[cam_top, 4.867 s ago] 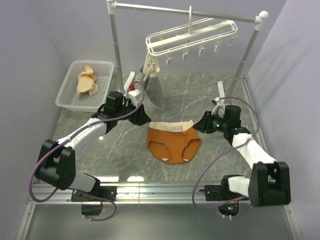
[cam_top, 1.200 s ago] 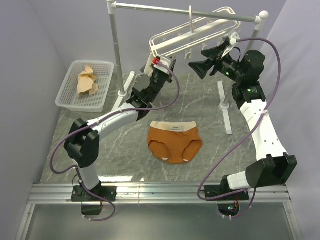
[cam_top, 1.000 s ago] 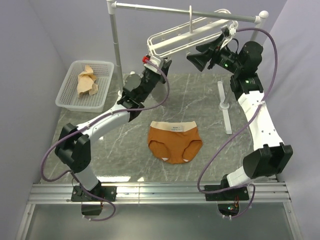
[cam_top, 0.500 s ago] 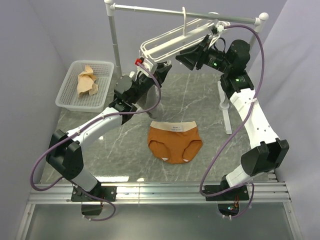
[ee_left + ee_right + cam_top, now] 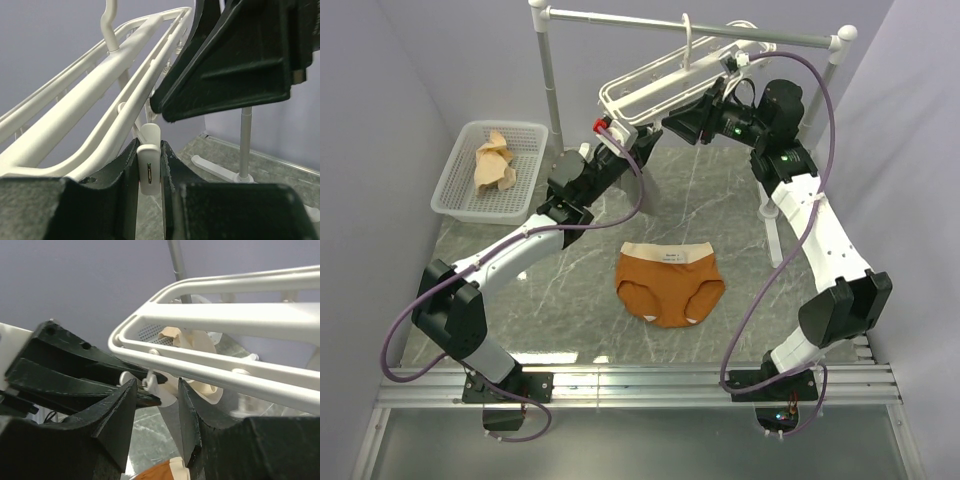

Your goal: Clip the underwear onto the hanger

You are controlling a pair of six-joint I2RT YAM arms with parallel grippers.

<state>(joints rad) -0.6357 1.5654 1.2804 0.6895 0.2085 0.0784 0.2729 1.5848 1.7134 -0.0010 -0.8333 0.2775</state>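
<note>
I have the white clip deep between my left gripper's fingers, so I should open them and pinch just its lower end (image 5: 149, 189), to leave room for my right gripper.
The rust-orange underwear (image 5: 670, 287) lies flat on the table, beige waistband to the far side; its edge shows in the right wrist view (image 5: 159, 473). The white hanger (image 5: 660, 80) hangs tilted from the rail by its hook. My left gripper (image 5: 630, 132) is at the rack's lower left end, shut on one dangling white clip (image 5: 149, 172). My right gripper (image 5: 672, 122) is just right of it, under the rack. Its jaws (image 5: 157, 384) are open with nothing between them. Neither gripper touches the underwear.
A grey metal rail (image 5: 620, 17) on white posts spans the back, with a post foot (image 5: 772, 222) on the table at right. A white basket (image 5: 448, 195) with a tan cloth (image 5: 492, 160) stands at back left.
Both grippers and the hanger have shifted left along the rail; the right gripper has closed in on the left one under the rack. The underwear has not moved.
</note>
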